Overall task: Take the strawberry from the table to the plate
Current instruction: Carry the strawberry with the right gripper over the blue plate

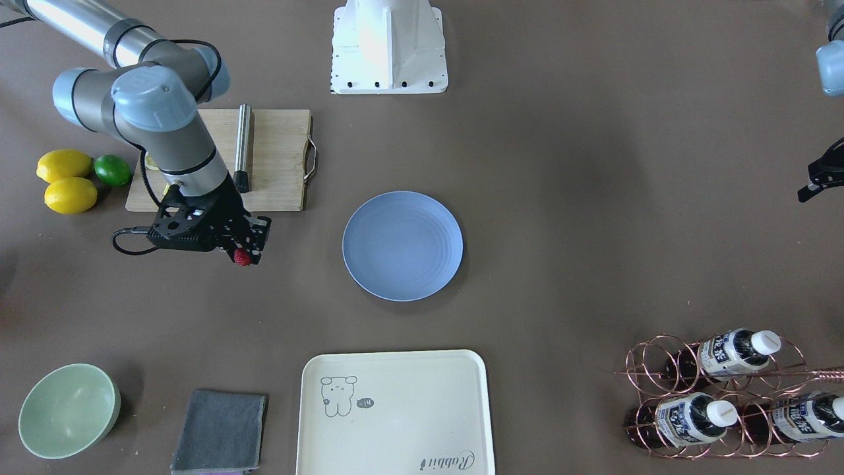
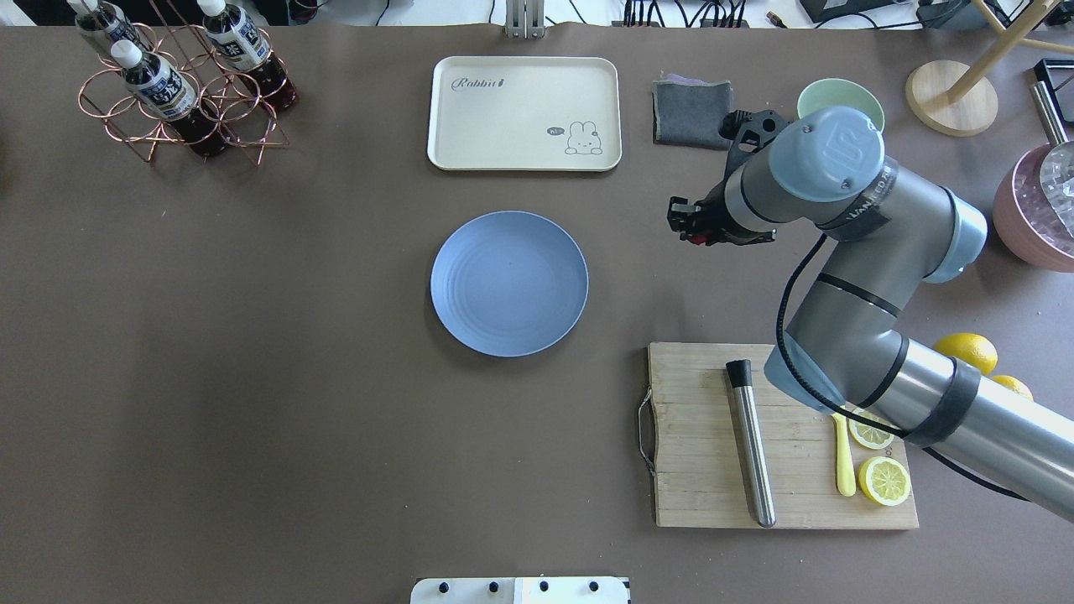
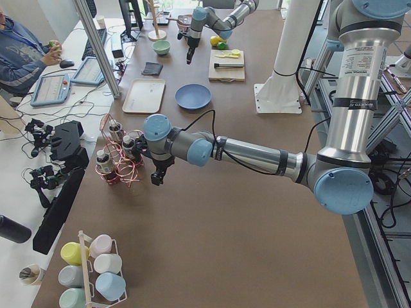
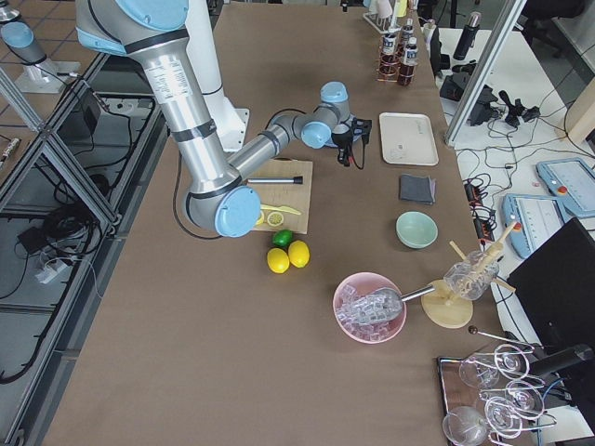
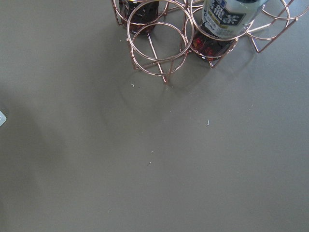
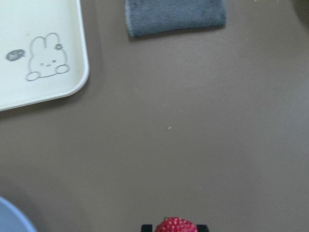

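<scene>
Next, my right gripper releases the strawberry near the middle of the pale blue plate [image 1: 401,240]. The strawberry still hangs over the bare table.
My right gripper [image 1: 245,254] is shut on the strawberry [image 1: 242,258], a small red bumpy berry. The berry also shows at the bottom edge of the right wrist view [image 6: 176,225], between the two dark fingertips. It hangs over the bare table [image 1: 567,198], apart from the round pale blue plate [image 1: 402,245], which lies toward the table's middle and holds nothing. From overhead, the gripper [image 2: 693,235] is to the right of the plate [image 2: 508,283]. My left gripper [image 3: 156,178] hovers beside the bottle rack; I cannot tell whether it is open or shut.
A wooden cutting board [image 2: 705,503] with a metal rod [image 2: 751,445] and lemon slices lies behind the right arm. A cream tray [image 2: 470,143], grey cloth [image 2: 690,111] and mint bowl [image 2: 818,94] line the far edge. The copper bottle rack [image 2: 180,101] stands far left.
</scene>
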Action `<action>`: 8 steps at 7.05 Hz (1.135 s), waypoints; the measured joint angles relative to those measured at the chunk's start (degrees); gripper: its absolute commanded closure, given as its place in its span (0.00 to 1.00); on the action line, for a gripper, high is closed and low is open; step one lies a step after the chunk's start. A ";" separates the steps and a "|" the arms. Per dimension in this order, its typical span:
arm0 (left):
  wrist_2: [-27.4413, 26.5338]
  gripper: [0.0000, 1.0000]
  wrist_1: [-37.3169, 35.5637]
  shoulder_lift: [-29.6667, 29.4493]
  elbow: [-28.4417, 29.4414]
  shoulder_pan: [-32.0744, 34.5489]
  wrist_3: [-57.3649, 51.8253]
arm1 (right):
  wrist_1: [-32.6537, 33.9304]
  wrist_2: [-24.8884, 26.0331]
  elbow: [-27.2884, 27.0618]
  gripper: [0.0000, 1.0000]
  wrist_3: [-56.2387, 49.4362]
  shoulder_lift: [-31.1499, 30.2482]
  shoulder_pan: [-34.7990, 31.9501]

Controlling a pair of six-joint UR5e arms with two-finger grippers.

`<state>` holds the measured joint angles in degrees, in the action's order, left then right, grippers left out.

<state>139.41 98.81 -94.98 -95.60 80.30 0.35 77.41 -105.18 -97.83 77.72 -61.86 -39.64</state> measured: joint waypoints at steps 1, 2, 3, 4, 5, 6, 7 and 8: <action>0.14 0.02 0.11 0.45 0.34 -0.03 -0.07 | 4.44 3.29 -0.20 1.00 6.66 4.57 3.25; 0.21 0.02 0.40 0.97 0.42 -0.05 -0.13 | 7.51 6.39 0.67 1.00 12.03 8.48 6.23; 0.24 0.02 0.53 1.57 0.40 -0.05 -0.16 | 8.93 8.66 3.08 1.00 16.46 12.08 8.59; 0.24 0.02 0.59 2.26 0.15 -0.01 -0.17 | 9.27 10.97 7.26 1.00 20.11 15.80 10.44; 0.25 0.02 0.64 2.71 -0.05 0.02 -0.17 | 9.13 13.03 12.36 1.00 23.08 19.52 11.92; 0.25 0.02 0.69 2.90 -0.11 0.02 -0.17 | 8.27 14.12 15.98 1.00 25.35 21.76 13.05; 0.25 0.02 0.73 2.97 -0.16 0.02 -0.17 | 6.53 14.83 18.19 1.00 26.43 22.65 14.19; 0.25 0.02 0.76 2.97 -0.19 0.03 -0.17 | 5.26 15.52 19.65 1.00 26.78 22.95 15.05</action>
<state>139.66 99.57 -92.02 -95.79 80.33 0.18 82.68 -89.66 -78.18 104.49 -38.91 -24.60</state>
